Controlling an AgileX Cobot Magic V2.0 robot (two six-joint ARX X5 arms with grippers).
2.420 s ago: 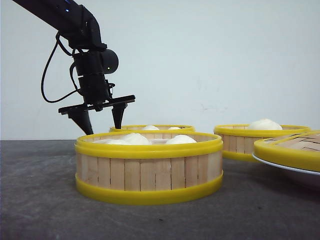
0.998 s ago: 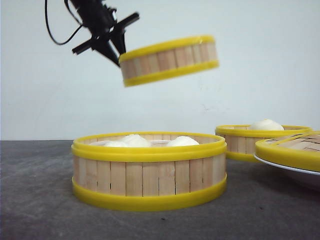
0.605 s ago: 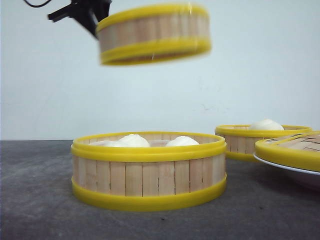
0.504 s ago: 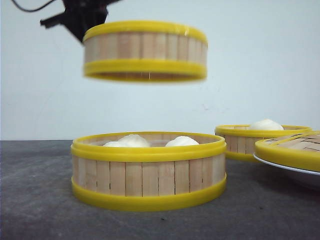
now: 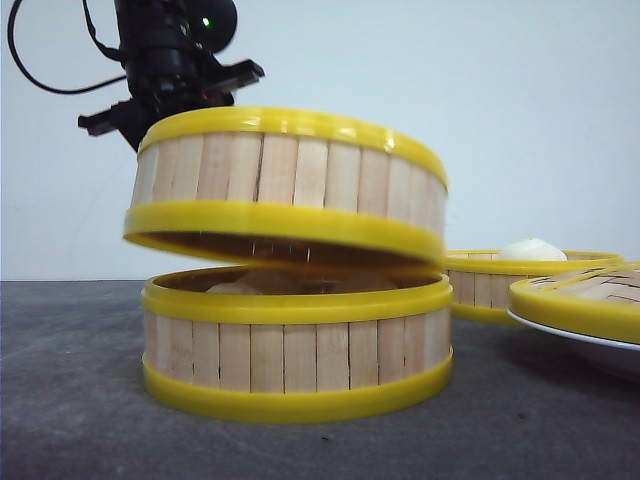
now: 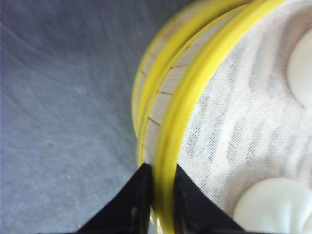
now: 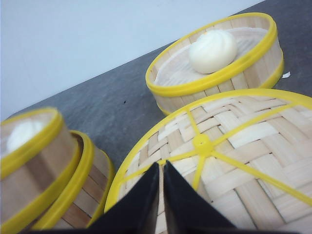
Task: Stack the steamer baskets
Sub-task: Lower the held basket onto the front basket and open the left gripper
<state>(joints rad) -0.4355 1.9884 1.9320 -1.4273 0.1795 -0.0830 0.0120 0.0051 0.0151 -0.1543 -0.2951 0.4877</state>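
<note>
My left gripper sets the tilted steamer basket down next, flat on the yellow rim of the lower steamer basket (image 5: 296,289).
My left gripper (image 5: 150,122) (image 6: 162,195) is shut on the yellow top rim of a steamer basket (image 5: 290,185) (image 6: 195,83), one finger inside and one outside the wall. This basket has a white cloth liner and buns (image 6: 278,207). It hangs slightly tilted, lower on the right, just above a second steamer basket (image 5: 300,345) on the table and roughly over it. I cannot tell whether their right edges touch. A third steamer basket (image 5: 530,280) (image 7: 219,53) with one bun stands at the back right. My right gripper (image 7: 161,166) is shut and empty, hovering over the slatted lid (image 7: 234,146).
The flat yellow-rimmed lid (image 5: 580,300) lies on a white plate (image 5: 600,348) at the right edge of the front view. The table (image 5: 80,400) is dark grey, with a plain white wall behind it.
The left gripper took hold of the rear basket, lifted it high, then brought it forward and down to just above the front basket, whose buns are now shaded but still show through the gap.
</note>
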